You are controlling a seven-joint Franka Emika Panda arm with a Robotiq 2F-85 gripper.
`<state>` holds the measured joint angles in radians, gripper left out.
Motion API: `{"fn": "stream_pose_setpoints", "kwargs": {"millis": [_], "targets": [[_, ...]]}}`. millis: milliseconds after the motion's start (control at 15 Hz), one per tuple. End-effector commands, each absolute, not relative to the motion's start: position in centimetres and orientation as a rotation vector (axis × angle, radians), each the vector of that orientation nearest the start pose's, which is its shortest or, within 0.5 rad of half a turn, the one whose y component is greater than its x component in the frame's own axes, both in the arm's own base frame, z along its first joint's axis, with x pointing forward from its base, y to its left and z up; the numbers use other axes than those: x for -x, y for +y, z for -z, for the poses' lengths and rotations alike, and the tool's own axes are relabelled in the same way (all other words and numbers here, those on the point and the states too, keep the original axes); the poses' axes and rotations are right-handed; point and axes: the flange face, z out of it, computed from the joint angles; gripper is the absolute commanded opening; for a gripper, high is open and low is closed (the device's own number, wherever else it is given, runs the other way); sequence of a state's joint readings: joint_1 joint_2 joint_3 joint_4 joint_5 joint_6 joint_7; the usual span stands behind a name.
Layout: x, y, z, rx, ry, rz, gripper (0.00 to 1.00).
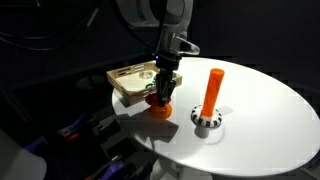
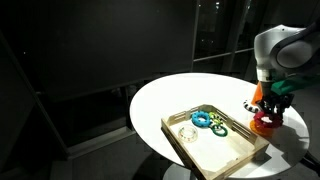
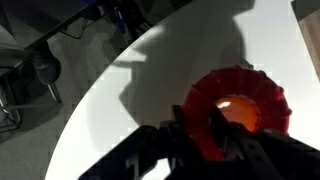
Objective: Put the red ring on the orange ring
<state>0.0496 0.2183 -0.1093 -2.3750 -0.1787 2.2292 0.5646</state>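
Note:
The red ring is to go flat on top of the orange ring (image 1: 160, 105) (image 3: 239, 110), between the wooden tray and the peg. I need to let go of it there with my gripper.
The red ring (image 3: 235, 105) is in the lower right of the wrist view, with orange showing through its hole, which is the orange ring (image 3: 238, 110) under it. In an exterior view the red ring (image 1: 155, 99) sits on the orange ring (image 1: 161, 111) on the white round table (image 1: 260, 130). It also shows in an exterior view (image 2: 263, 122). My gripper (image 3: 195, 130) is tilted a little over the ring, with its fingers on either side of the near wall, one outside and one in the hole. It looks shut on that wall. It shows in both exterior views (image 1: 161, 88) (image 2: 268, 105).
A tall orange peg (image 1: 212, 88) on a checkered base (image 1: 206, 120) stands close beside the rings. A wooden tray (image 2: 235, 155) holds a blue ring (image 2: 202, 119), a green ring (image 2: 217, 128) and a clear ring (image 2: 187, 131). The table edge is near the stack.

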Motion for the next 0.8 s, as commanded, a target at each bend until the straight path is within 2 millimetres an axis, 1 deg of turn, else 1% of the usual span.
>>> {"fn": "stream_pose_setpoints", "kwargs": {"millis": [0,400,733], "targets": [[-45.4,-3.6,-20.6,3.228,0.829,-0.515,0.1],[-45.5,-3.8,-19.5,3.233,0.824,-0.437,0.1],[-45.6,-4.1,-19.1,3.24,0.82,-0.398,0.1]]}}
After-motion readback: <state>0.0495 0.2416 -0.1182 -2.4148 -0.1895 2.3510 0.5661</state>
